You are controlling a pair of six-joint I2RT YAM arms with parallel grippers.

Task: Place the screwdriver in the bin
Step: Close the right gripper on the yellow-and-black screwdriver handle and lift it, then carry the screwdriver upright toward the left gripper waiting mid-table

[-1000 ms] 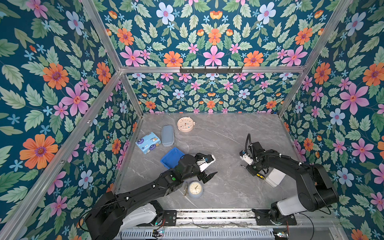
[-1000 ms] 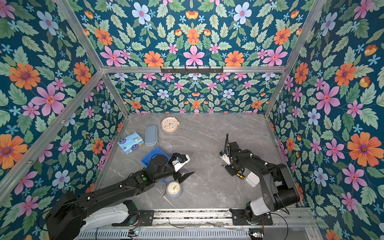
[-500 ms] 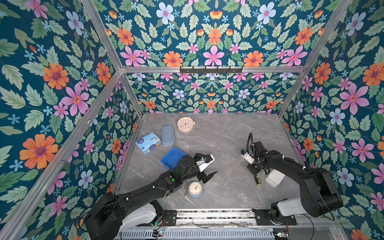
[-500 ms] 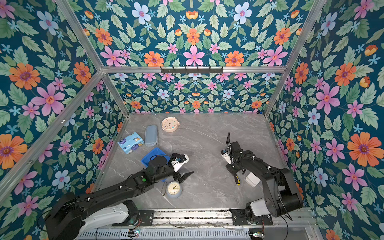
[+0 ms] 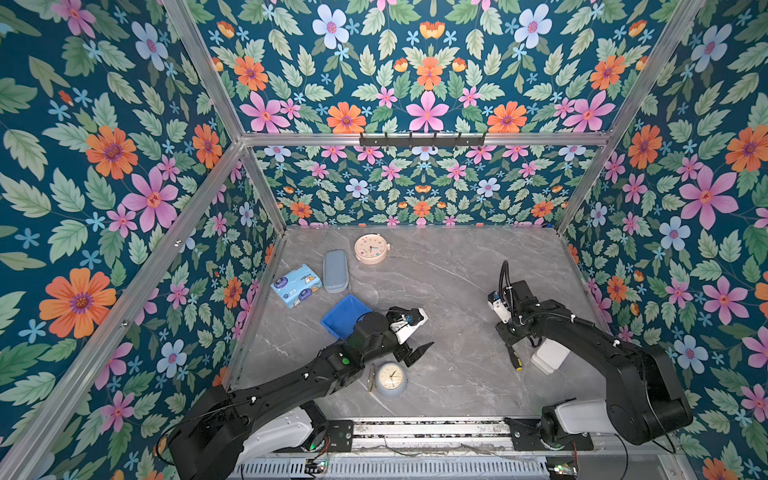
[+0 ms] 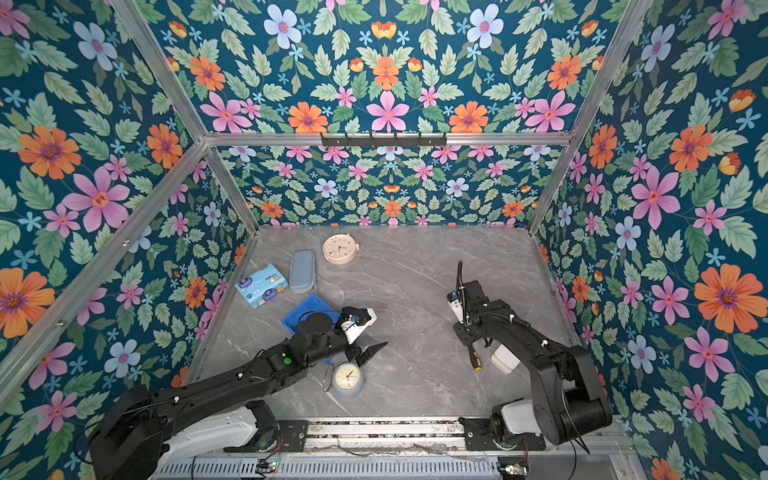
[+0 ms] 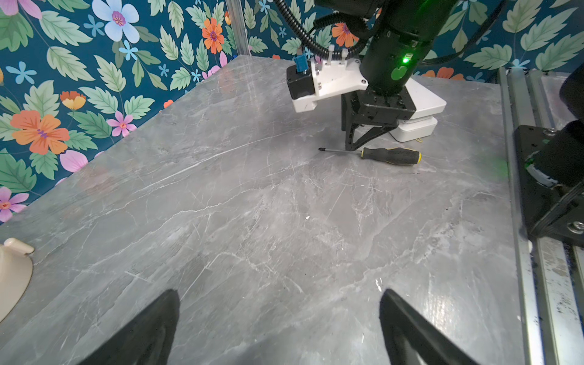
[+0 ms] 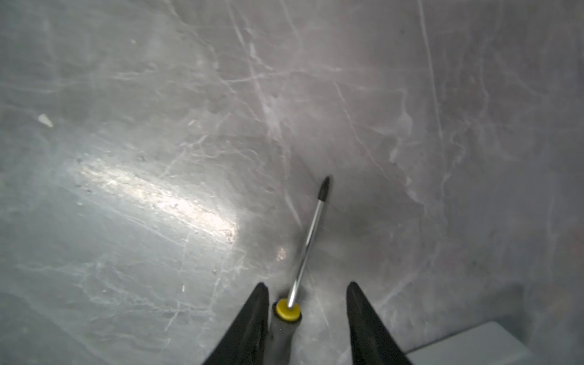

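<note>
My right gripper needs to take the screwdriver handle's yellow collar [image 8: 288,310] and pass the screwdriver across, since the blue bin is by my left gripper, far from the screwdriver.
The screwdriver [image 7: 390,155], black-and-yellow handled with a thin shaft [image 8: 311,234], lies flat on the grey table on the right in both top views [image 5: 515,361] [image 6: 476,359]. My right gripper [image 8: 306,286] stands over its handle end, open; the handle sits between the fingers, against one of them and apart from its mate. The left wrist view also shows this gripper [image 7: 350,148] pointing down at the shaft. The blue bin [image 5: 343,313] [image 6: 305,309] rests at mid-left, partly hidden by the left arm. My left gripper [image 5: 424,330] [image 7: 279,294] is wide open and empty beside the bin.
A white box [image 5: 548,357] sits just right of the screwdriver. A grey-blue clock [image 5: 390,378] lies by the left arm near the front. At the back left are a peach clock [image 5: 371,248], a grey-blue case [image 5: 335,271] and a tissue pack [image 5: 296,285].
The right gripper's jaws have parted from shut to open, and the screwdriver now lies on the table. The left arm has stayed still.
</note>
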